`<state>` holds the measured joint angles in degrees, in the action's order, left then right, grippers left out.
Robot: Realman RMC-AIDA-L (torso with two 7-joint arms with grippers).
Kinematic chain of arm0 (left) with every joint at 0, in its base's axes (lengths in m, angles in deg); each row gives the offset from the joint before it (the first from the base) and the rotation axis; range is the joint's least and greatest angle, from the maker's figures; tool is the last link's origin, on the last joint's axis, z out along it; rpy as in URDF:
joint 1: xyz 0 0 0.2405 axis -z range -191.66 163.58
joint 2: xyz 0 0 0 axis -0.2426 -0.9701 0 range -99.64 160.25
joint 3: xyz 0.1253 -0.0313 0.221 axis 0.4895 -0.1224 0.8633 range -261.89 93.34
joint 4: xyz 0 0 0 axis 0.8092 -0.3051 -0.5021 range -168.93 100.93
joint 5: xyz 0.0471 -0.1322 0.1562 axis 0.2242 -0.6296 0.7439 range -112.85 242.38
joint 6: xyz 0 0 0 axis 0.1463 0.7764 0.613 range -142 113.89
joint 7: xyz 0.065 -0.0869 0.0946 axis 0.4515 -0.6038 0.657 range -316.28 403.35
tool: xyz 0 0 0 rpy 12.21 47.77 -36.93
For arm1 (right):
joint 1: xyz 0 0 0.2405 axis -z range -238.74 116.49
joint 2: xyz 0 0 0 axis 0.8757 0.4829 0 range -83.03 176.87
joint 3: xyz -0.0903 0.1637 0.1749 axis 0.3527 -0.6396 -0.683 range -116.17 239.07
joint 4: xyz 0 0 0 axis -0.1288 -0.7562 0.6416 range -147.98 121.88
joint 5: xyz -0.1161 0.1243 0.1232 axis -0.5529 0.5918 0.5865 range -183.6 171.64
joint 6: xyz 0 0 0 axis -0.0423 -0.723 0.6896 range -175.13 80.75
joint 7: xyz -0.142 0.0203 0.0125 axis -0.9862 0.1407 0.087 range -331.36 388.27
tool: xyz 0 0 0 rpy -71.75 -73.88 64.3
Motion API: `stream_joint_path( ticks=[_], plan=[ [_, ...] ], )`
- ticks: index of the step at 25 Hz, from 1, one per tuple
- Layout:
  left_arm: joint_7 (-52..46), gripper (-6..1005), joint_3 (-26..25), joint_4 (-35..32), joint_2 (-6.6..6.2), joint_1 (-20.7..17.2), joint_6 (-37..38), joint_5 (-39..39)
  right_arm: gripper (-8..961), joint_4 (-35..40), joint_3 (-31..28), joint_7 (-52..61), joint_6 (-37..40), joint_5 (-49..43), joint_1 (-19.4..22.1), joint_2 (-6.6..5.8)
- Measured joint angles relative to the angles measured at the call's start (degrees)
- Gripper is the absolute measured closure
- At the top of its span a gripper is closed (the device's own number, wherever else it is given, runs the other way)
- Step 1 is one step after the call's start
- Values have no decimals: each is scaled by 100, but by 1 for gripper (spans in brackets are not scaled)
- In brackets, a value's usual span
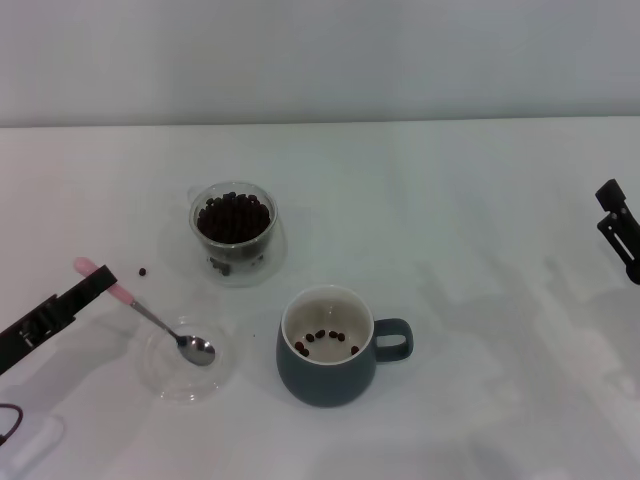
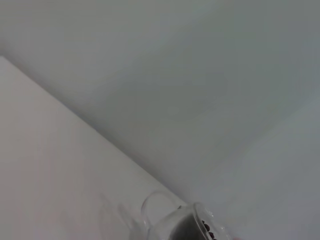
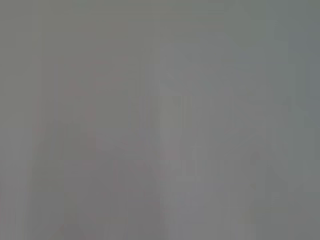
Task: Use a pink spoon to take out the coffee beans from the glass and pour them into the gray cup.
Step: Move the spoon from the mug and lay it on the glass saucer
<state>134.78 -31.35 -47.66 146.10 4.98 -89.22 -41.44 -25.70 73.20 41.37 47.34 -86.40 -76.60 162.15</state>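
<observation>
The robot's left gripper needs to release the pink spoon across the flat clear dish (image 1: pixel 164 332), with the spoon's bowl toward the gray cup.
The glass (image 1: pixel 232 228) stands at the middle left, full of coffee beans (image 1: pixel 233 215). It also shows in the left wrist view (image 2: pixel 172 224), with beans (image 2: pixel 207 231) at its edge. The gray cup (image 1: pixel 330 352) stands in front of it, handle to the right, with a few beans (image 1: pixel 325 337) on its cream bottom. My left gripper (image 1: pixel 98 281) is shut on the pink spoon (image 1: pixel 122 295) near the handle's end. The spoon's metal bowl (image 1: pixel 196 349) is empty and hangs low over a flat clear dish (image 1: pixel 170 381). My right gripper (image 1: pixel 620 228) stays at the far right edge.
One loose bean (image 1: pixel 142 271) lies on the white table (image 1: pixel 480 300) between the glass and the spoon handle. The right wrist view shows only a blank grey surface.
</observation>
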Motion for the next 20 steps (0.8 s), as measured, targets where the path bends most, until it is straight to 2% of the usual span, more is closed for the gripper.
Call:
stream_joint_path(
  ticks=[5, 14, 20],
  plan=[
    [283, 867, -10, 39, 34, -24, 129, -25, 109, 0, 21, 0, 5, -1, 11, 0],
    [1075, 868, -28, 48, 272, -22, 309, -183, 109, 0, 24, 0, 18, 0, 38, -8],
    [1535, 868, -29, 264, 311, 9, 403, -557, 109, 0, 0, 0, 23, 0, 36, -9]
  ],
)
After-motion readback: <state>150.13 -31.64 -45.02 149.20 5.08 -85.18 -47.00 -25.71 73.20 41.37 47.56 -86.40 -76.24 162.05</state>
